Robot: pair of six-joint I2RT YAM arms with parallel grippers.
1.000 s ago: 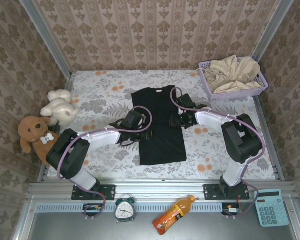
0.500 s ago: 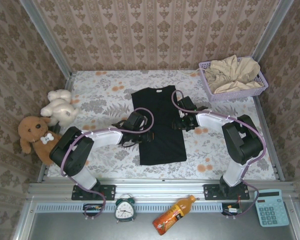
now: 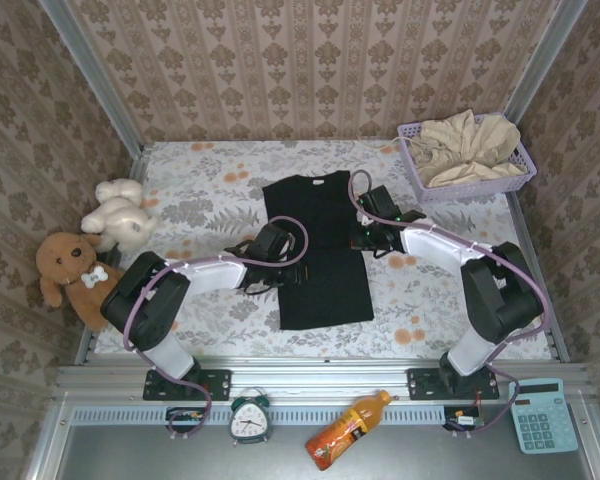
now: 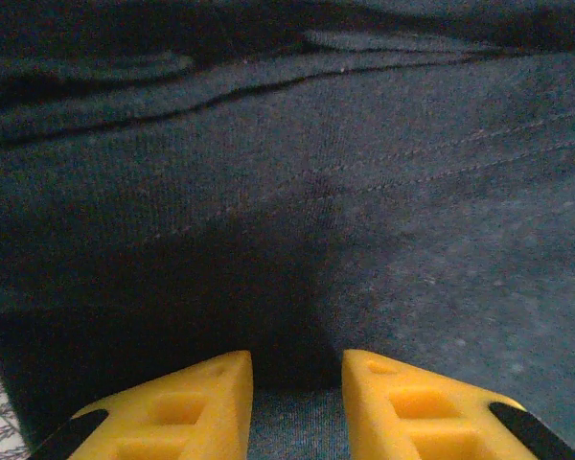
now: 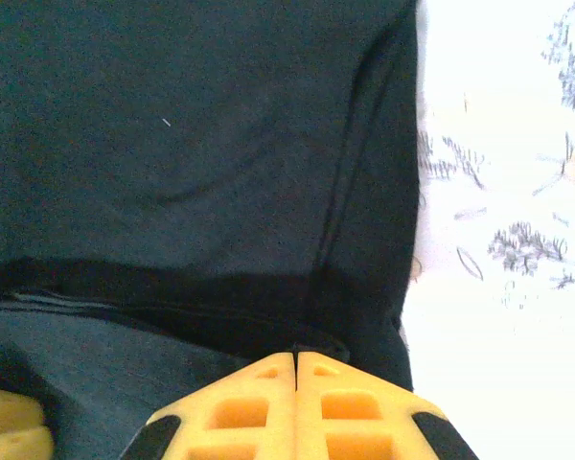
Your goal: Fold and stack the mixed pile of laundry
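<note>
My right gripper should open, as it is closed halfway up the side of the black T-shirt, and take the near hem's corner (image 3: 369, 318) before folding toward the collar.
The black T-shirt (image 3: 315, 250) lies flat as a long folded strip in the middle of the table. My left gripper (image 3: 277, 262) is at its left edge; in the left wrist view its yellow fingers (image 4: 196, 402) stand a little apart with dark cloth (image 4: 297, 192) lying smooth beneath the gap (image 4: 297, 359). My right gripper (image 3: 361, 237) is at the shirt's right edge. The right wrist view has its fingertips (image 5: 295, 355) pressed together on the dark hem (image 5: 364, 249). The beige-cream garment (image 3: 468, 145) sits crumpled in the lavender basket (image 3: 462, 187) at the back right.
A white plush toy (image 3: 120, 212) and a brown one (image 3: 70, 268) rest at the table's left edge. On the near ledge are an alarm clock (image 3: 249, 420), an orange bottle (image 3: 345, 430) and a calculator (image 3: 543, 415). Floral tablecloth (image 3: 210, 180) shows around the shirt.
My right gripper rose a little at the shirt's right edge and closed there. The left gripper shifted slightly and kept the same gap.
</note>
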